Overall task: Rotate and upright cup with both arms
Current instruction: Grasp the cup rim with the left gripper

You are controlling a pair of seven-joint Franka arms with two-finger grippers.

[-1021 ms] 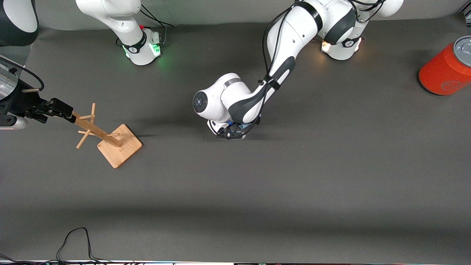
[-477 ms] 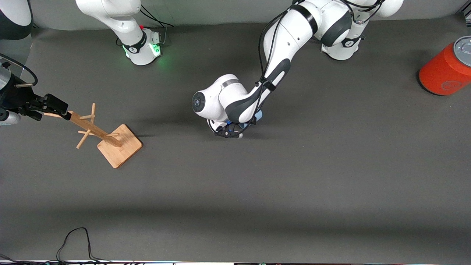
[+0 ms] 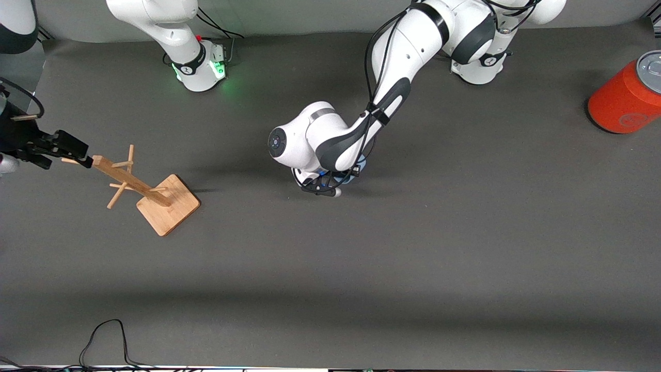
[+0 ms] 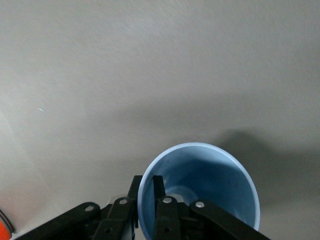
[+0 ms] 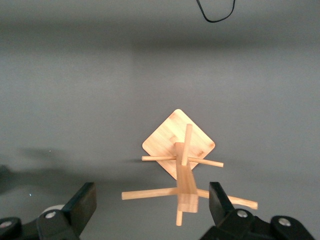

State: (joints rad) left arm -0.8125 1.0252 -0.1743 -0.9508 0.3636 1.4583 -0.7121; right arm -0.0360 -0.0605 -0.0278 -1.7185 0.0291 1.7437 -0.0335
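Note:
The pale-blue cup will rest on the bare mat, level with the wooden rack's base (image 3: 353, 198), once the robot's left gripper lets go.
The pale-blue cup (image 3: 347, 178) is mostly hidden under the left arm's wrist at the table's middle. In the left wrist view the cup (image 4: 210, 175) shows its open mouth. My left gripper (image 4: 146, 186) is shut on the cup's rim, one finger inside and one outside; it also shows in the front view (image 3: 330, 184), low over the table. My right gripper (image 3: 69, 148) is open and empty at the right arm's end of the table, just off the top of a tilted-looking wooden peg rack (image 3: 131, 181). In the right wrist view the right gripper (image 5: 152, 205) has its fingers spread wide above the rack (image 5: 185, 170).
A large orange-red can (image 3: 627, 95) with a grey lid stands at the left arm's end of the table. A black cable (image 3: 103, 336) loops at the table's edge nearest the front camera. The rack's square wooden base (image 3: 168, 204) rests on the dark mat.
My right gripper has drawn back from the rack's top toward the table's end. My left wrist has shifted slightly with the cup. The left base's orange light has gone out.

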